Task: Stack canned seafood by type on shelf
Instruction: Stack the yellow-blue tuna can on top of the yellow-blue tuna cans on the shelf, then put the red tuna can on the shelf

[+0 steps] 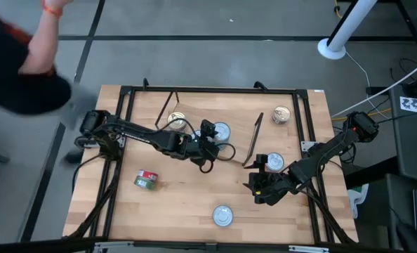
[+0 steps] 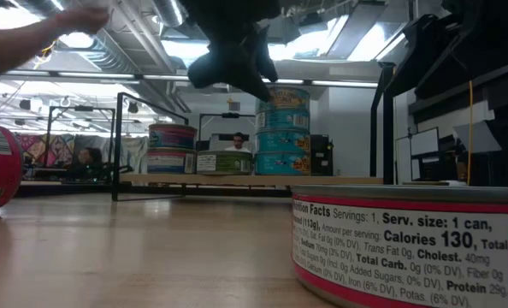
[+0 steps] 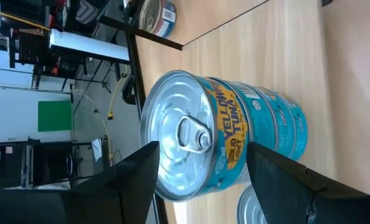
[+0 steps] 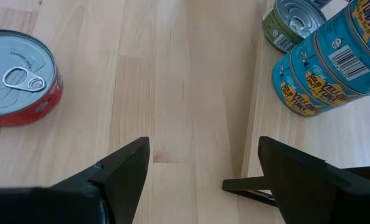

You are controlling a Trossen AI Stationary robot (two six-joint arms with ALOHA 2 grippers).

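Observation:
The red can point(image 1: 215, 217) has a side near the table's front edge, and my left gripper will go there next and push the can toward the shelf with its fingers shut.
The shelf point(image 1: 238, 144) stands mid-table. On it are a stack of four teal tuna cans point(image 2: 283, 130), a green-labelled can point(image 2: 224, 162) and a two-can stack point(image 2: 172, 147). My left gripper point(image 3: 200, 155) hovers open over the teal stack's top can point(image 3: 191, 134), one finger at each side of its silver lid; I see no touch. My right gripper point(image 4: 203, 162) waits open above the bare tabletop at the right. Loose cans rest on the table: a red one point(image 4: 20, 74) upright near the front edge, and a red-green one point(image 1: 147, 180) on its side.
A gold-lidded can point(image 1: 281, 114) stands at the far right of the table and a silver-lidded one point(image 1: 273, 162) sits close to my right arm. A person point(image 1: 26, 63) stands beyond the table's far left corner, one hand point(image 2: 83, 17) raised.

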